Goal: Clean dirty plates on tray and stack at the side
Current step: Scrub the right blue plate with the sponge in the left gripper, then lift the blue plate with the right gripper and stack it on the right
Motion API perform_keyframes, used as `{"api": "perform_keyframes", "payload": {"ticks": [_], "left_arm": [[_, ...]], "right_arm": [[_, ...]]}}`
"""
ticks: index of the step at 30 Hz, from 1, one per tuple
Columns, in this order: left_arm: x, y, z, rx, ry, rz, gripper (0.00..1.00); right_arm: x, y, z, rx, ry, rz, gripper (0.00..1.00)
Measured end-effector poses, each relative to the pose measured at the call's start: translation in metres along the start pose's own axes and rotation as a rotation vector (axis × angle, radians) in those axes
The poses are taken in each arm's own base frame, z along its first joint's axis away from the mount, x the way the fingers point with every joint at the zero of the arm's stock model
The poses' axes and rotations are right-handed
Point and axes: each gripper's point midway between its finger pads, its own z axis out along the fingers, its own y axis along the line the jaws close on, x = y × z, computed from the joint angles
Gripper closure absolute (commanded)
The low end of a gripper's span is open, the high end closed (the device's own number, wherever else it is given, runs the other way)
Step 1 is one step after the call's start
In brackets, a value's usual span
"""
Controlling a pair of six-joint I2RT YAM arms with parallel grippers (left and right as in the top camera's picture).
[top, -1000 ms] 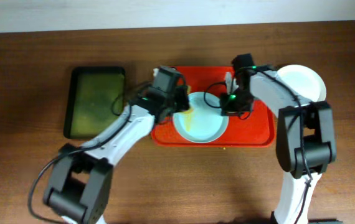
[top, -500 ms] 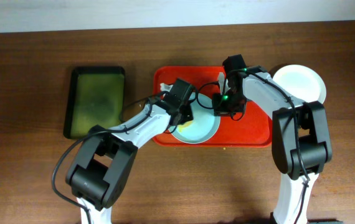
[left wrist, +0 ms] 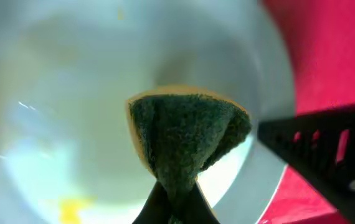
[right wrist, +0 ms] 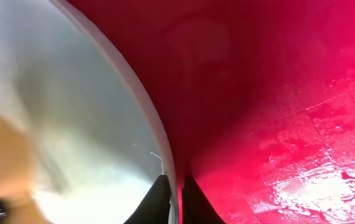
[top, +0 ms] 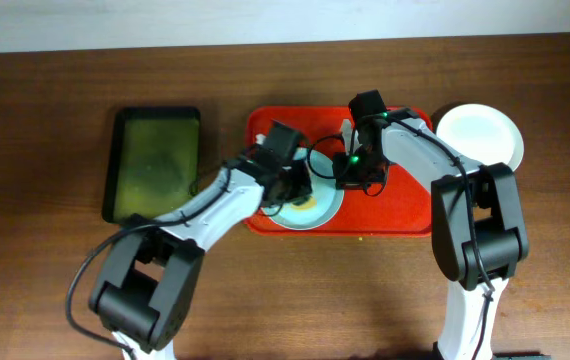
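Note:
My left gripper will release the dark green sponge on the front half of the smaller dark green-black tray (top: 152, 186).
A pale blue plate (top: 320, 212) with a yellow smear (left wrist: 71, 208) lies on the red tray (top: 405, 215). My left gripper (top: 300, 190) is shut on a dark green sponge (left wrist: 187, 134) and presses it onto the plate's inside (left wrist: 71, 93). My right gripper (top: 345, 180) is shut on the plate's right rim; in the right wrist view its jaws (right wrist: 176, 199) pinch the rim (right wrist: 156, 143) above the tray floor (right wrist: 277, 93). A white plate (top: 480, 135) sits on the table to the right of the tray. No other plate shows.
A smaller dark green-black tray (top: 155, 165) lies on the table left of the red tray. The brown wooden table (top: 45, 120) runs back to a pale wall. The right arm crosses the red tray's back right part.
The blue plate has slid left on the tray, with my right gripper holding its rim. My left gripper has moved the sponge across the plate.

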Motion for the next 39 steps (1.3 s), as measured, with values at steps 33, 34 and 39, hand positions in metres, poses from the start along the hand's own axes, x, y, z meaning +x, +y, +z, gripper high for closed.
{"api": "perform_keyframes", "payload": {"ticks": [33, 34, 39], "left_arm": [[-0.100, 0.286, -0.083, -0.471, -0.109, -0.462, 0.01], [-0.100, 0.290, -0.086, -0.471, -0.100, -0.458, 0.01], [-0.117, 0.276, -0.123, -0.421, -0.093, -0.422, 0.01]], "right_arm": [[-0.051, 0.035, -0.190, 0.957, -0.242, -0.368, 0.96], [-0.052, 0.043, -0.199, 1.043, -0.276, -0.397, 0.96], [-0.052, 0.086, -0.248, 1.410, -0.462, -0.504, 0.96]]}}
